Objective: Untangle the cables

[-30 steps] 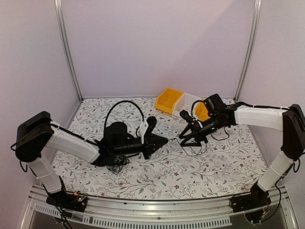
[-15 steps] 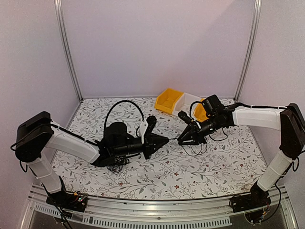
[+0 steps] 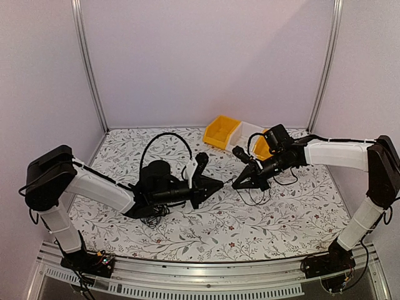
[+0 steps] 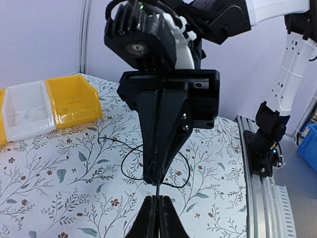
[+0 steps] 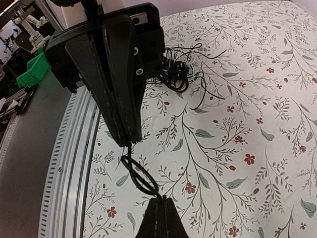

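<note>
The cable is taut yet a small double loop sits at my right gripper's fingers, so my left gripper will open and take the cable at that loop (image 5: 152, 189).
My two grippers meet tip to tip over the middle of the table. A thin black cable (image 4: 157, 188) runs straight from my left gripper (image 4: 157, 199) to my right gripper (image 4: 154, 174), where it is knotted at the tip. In the right wrist view the same cable forms a small double loop (image 5: 136, 182) between my right gripper (image 5: 159, 199) and my left gripper (image 5: 126, 140). Both are shut on it. From above, the left gripper (image 3: 219, 183) and right gripper (image 3: 235, 185) nearly touch. A scribbly clump of cables (image 3: 153, 217) lies under the left arm.
More thin wire loops (image 3: 253, 199) lie on the cloth below the right gripper. At the back right stand a yellow bin (image 3: 222, 132), a white bin (image 3: 245, 134) and another yellow bin (image 3: 262, 147). The metal rail (image 3: 187, 275) runs along the near edge.
My right gripper has closed from open onto the cable and slid slightly left, toward the left gripper. The left gripper stayed shut and barely shifted.
</note>
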Tool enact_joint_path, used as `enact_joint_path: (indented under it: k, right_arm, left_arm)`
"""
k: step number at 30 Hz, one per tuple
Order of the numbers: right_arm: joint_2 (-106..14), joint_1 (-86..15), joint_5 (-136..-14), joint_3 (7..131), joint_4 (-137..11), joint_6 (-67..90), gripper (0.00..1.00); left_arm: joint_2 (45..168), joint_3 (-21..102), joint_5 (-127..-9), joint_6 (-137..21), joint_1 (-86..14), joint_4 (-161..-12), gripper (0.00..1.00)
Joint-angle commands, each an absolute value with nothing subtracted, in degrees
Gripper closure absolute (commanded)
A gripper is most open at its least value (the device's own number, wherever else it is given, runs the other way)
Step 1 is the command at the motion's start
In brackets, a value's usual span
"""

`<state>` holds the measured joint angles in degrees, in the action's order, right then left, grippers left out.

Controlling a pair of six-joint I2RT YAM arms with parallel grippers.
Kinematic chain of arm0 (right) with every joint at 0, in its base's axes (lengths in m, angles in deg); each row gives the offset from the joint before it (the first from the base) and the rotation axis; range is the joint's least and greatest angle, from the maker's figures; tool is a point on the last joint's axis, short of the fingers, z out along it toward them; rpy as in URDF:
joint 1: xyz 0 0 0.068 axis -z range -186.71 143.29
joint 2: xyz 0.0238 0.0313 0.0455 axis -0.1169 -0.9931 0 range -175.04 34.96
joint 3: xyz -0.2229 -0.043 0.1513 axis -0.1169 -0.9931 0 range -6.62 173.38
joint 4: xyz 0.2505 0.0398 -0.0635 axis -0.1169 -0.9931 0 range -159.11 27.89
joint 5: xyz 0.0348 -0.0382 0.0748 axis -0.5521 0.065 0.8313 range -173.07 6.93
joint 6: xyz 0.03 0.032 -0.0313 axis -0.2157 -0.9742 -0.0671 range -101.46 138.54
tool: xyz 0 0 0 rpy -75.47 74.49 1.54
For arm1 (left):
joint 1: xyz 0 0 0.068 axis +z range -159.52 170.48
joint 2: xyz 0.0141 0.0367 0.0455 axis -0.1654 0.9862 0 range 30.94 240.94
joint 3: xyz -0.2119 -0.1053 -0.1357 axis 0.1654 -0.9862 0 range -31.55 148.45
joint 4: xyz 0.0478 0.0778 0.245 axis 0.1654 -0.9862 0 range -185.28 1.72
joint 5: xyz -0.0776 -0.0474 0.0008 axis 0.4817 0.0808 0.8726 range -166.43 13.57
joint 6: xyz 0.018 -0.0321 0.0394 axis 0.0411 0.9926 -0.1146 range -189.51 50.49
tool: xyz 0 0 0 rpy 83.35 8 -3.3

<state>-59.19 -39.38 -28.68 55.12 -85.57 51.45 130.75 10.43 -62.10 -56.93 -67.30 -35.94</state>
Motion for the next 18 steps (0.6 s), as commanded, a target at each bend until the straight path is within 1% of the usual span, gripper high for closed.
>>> enact_joint_path:
  k: [1, 18]
  right_arm:
    - [-57.71, -40.58, -30.36, 54.61, -85.36, 52.84, 1.00]
    - [-55.67, -41.69, -33.34, 54.42, -84.80, 53.35, 1.00]
  left_arm:
    - [132.39, 12.35, -61.77, -56.34, -68.28, -36.40, 1.00]
    - [136.31, 16.26, -61.27, -55.48, -68.24, -38.25, 1.00]
